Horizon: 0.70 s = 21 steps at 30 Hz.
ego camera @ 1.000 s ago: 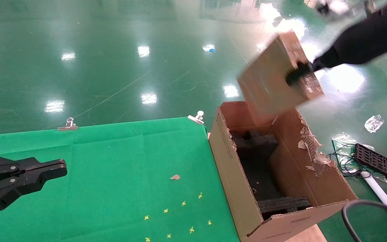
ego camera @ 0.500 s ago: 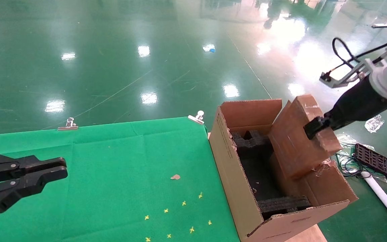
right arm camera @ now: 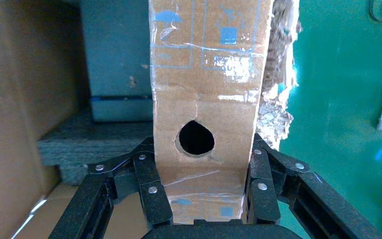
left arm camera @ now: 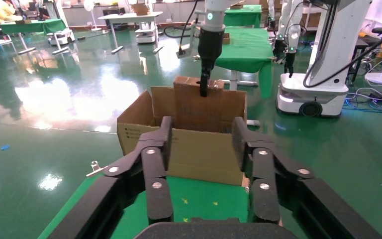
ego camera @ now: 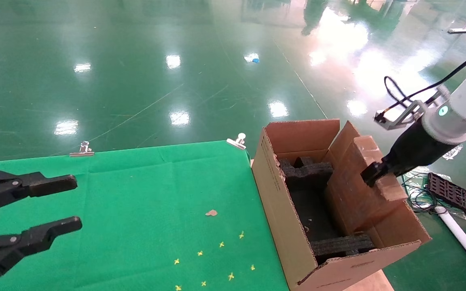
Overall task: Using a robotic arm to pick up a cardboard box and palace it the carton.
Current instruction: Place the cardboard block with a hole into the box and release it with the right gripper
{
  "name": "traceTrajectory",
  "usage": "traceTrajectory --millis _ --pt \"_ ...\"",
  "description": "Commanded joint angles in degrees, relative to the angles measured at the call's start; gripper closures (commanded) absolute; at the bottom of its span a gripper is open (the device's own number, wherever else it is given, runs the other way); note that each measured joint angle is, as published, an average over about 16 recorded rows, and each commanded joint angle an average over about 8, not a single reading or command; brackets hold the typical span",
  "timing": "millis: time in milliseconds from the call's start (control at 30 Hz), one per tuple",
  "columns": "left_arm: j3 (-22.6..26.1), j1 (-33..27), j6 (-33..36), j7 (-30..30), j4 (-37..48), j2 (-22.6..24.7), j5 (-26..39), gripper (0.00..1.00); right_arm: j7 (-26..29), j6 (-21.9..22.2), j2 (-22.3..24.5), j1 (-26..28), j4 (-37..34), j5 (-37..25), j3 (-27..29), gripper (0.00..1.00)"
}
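Note:
My right gripper is going to set the slim cardboard box down in the carton (ego camera: 350, 205) between the black foam inserts, up against the torn side. The box is still held in my right gripper, with its top above the carton's rim.
The robotic arm (ego camera: 455, 113), my right one, reaches down from the right. Its gripper (ego camera: 372, 171) is shut on the narrow top end of the slim cardboard box (ego camera: 354, 190). The box stands tilted inside the carton (ego camera: 281, 210), against its right wall, with its upper part above the rim. In the right wrist view the fingers (right arm camera: 151, 174) clamp both sides of the box (right arm camera: 209, 99) just below its round hole. Black foam inserts (ego camera: 308, 171) lie in the carton. My left gripper (ego camera: 75, 202) is open and empty over the green table.
The green cloth table (ego camera: 136, 194) has two metal clips (ego camera: 81, 149) at its far edge and a cardboard scrap (ego camera: 210, 212). On the floor to the right lie a black tray (ego camera: 455, 194), cables and a white pole (ego camera: 459, 238). The carton's right flap (right arm camera: 278, 89) is torn.
My right arm brought the cardboard box down from above the carton into it, along the right wall. My left gripper opened from shut.

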Motion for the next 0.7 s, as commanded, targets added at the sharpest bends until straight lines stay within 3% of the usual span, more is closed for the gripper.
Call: traceTrajectory --millis 33,367,700 --pt "0.0 0.0 0.0 0.0 0.0 0.0 0.0 0.00 0.1 0.6 -0.6 -1.2 -0.9 -0.2 -0.1 1.00" --pt "0.0 0.0 0.0 0.0 0.0 0.0 0.0 0.00 1.6 7.0 -3.4 -8.1 -3.2 0.1 0.0 1.00" --pt "0.1 0.0 0.0 0.0 0.0 0.0 -0.1 0.00 2.1 18.2 -4.6 -15.7 -4.0 1.7 1.2 1.00"
